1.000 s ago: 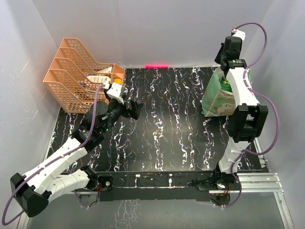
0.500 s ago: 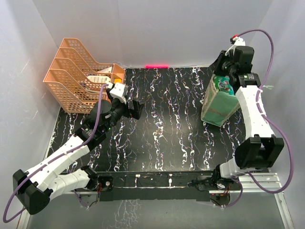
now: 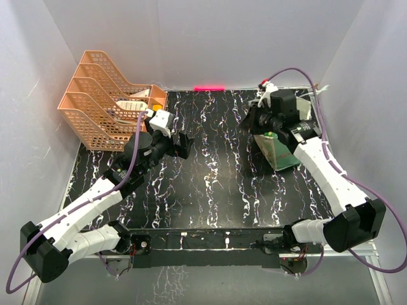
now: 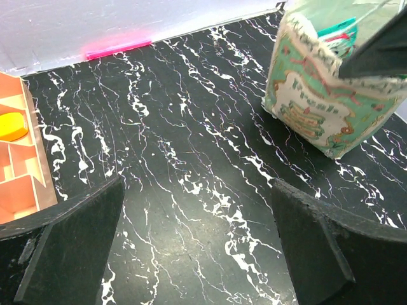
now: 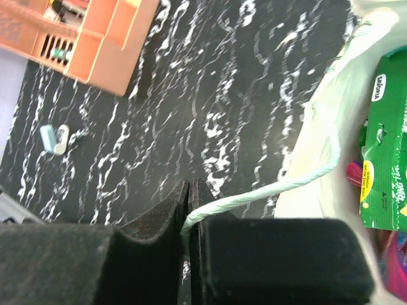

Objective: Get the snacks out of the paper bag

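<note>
The robot's right gripper reaches across the paper bag's opening to the bag's handle on the tray side, so next the left gripper takes that handle and the right gripper the opposite handle (image 3: 313, 93).
The paper bag (image 3: 280, 152) stands tilted at the right back of the table. Its "Fresh" face shows in the left wrist view (image 4: 318, 108). My right gripper (image 3: 252, 120) is shut on the bag's thin string handle (image 5: 267, 192), just left of the bag's mouth, and pulls it taut; the gripper (image 5: 189, 190) shows from behind its jaws. Snacks lie inside the bag: a green packet (image 5: 386, 152) and pink ones (image 5: 381, 254), with teal and pink edges at the mouth (image 4: 337, 30). My left gripper (image 3: 184, 145) is open and empty above the table's left middle (image 4: 197, 235).
The peach mesh tray rack (image 3: 95, 108) stands at the back left, holding cards and a yellow thing (image 4: 11, 126). It also shows in the right wrist view (image 5: 102, 32). Grey walls close in the left, back and right sides.
My right arm has swung left and toward the front, drawing the bag by its handle toward the centre and tipping it. The left gripper has edged slightly right and down.
</note>
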Robot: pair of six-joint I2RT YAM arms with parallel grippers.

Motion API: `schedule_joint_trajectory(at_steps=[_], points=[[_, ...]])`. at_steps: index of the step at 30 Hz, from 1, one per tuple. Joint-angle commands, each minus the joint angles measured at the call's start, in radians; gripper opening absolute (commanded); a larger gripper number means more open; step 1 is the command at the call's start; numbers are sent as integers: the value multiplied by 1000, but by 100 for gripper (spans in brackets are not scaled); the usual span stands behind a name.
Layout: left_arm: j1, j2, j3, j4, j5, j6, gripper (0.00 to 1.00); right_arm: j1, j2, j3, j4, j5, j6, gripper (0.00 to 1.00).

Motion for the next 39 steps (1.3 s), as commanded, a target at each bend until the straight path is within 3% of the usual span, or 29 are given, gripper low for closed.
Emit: schedule_joint_trajectory(at_steps=[1,7,13,15,19,24,27,33,39], points=[[14,-1,0,30,21,-14,99,120,-58,-13,62,41,99,7],[29,12,7,16,16,-15,98,274,-24,18,89,104,156,7],[29,21,6,1,3,-16,98,309,13,67,89,114,167,9],[29,27,6,-7,0,-21,98,309,19,81,59,125,161,18],[27,41,15,-69,-18,-97,98,309,22,147,-89,173,126,46],[27,30,78,-224,36,-252,98,309,-8,225,-262,232,78,85],[27,7,123,-297,93,-290,98,309,-39,217,-313,246,68,98],[27,-9,197,-349,127,-327,98,309,-132,180,-360,407,94,98],[27,51,283,-300,212,-370,98,309,-293,154,-341,630,116,98]])
